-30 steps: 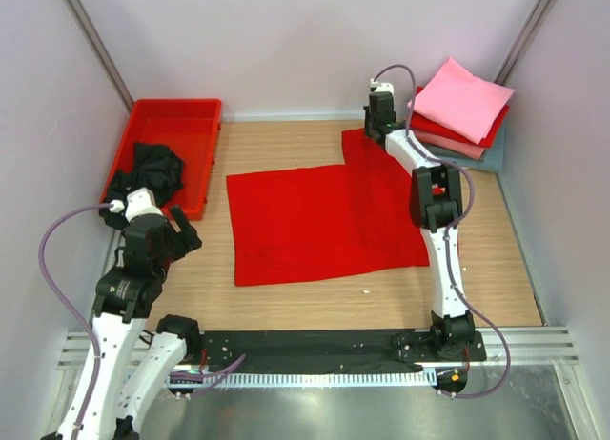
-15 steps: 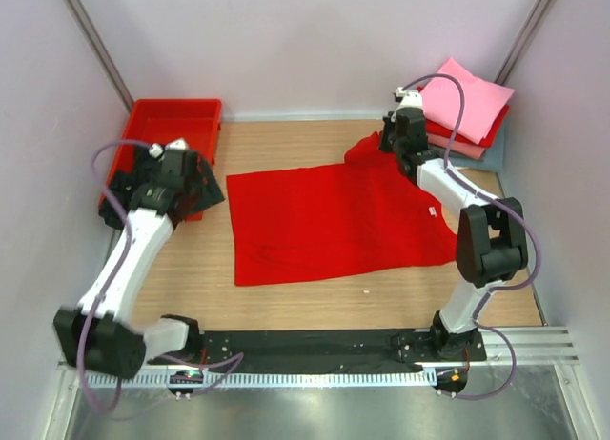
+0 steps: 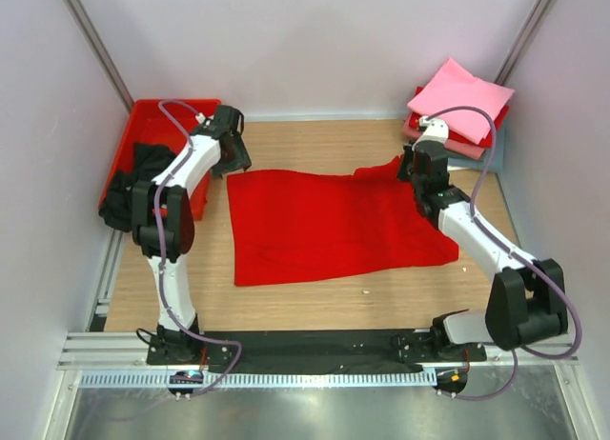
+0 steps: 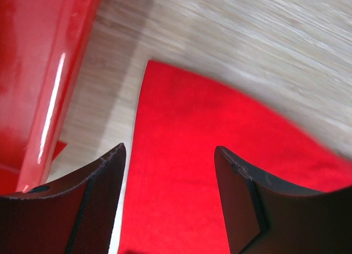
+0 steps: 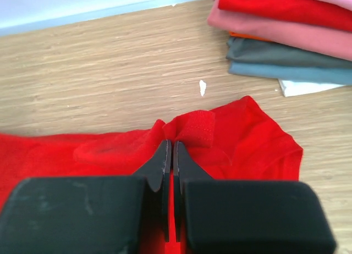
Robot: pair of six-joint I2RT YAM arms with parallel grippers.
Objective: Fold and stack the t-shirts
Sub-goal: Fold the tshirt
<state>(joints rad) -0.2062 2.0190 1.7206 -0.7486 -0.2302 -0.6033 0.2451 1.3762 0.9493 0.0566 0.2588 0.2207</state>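
My left gripper pinches the t-shirt's loose corner (image 4: 157,73) by the tray next, as the t-shirt's far edge is bunched at my right gripper, before both pull the t-shirt's edge straight.
A bright red t-shirt (image 3: 334,221) lies spread on the wooden table. My right gripper (image 3: 412,166) is shut on a bunched fold of its far right edge (image 5: 195,130), lifted slightly off the table. My left gripper (image 3: 232,164) is open above the shirt's far left corner (image 4: 165,83), its fingers (image 4: 104,171) straddling the cloth edge without holding it. A stack of folded t-shirts (image 3: 457,111), pink on top, sits at the far right; it also shows in the right wrist view (image 5: 286,28). A black t-shirt (image 3: 143,173) lies crumpled in the tray.
A rigid red plastic tray (image 3: 176,111) stands at the far left; its wall shows in the left wrist view (image 4: 49,72). White walls enclose the table on three sides. A small white speck (image 3: 365,290) lies near the shirt's front edge.
My left arm swung from the near left out to the shirt's far left corner. My right gripper dragged the shirt's far right edge rightward and toward the near side.
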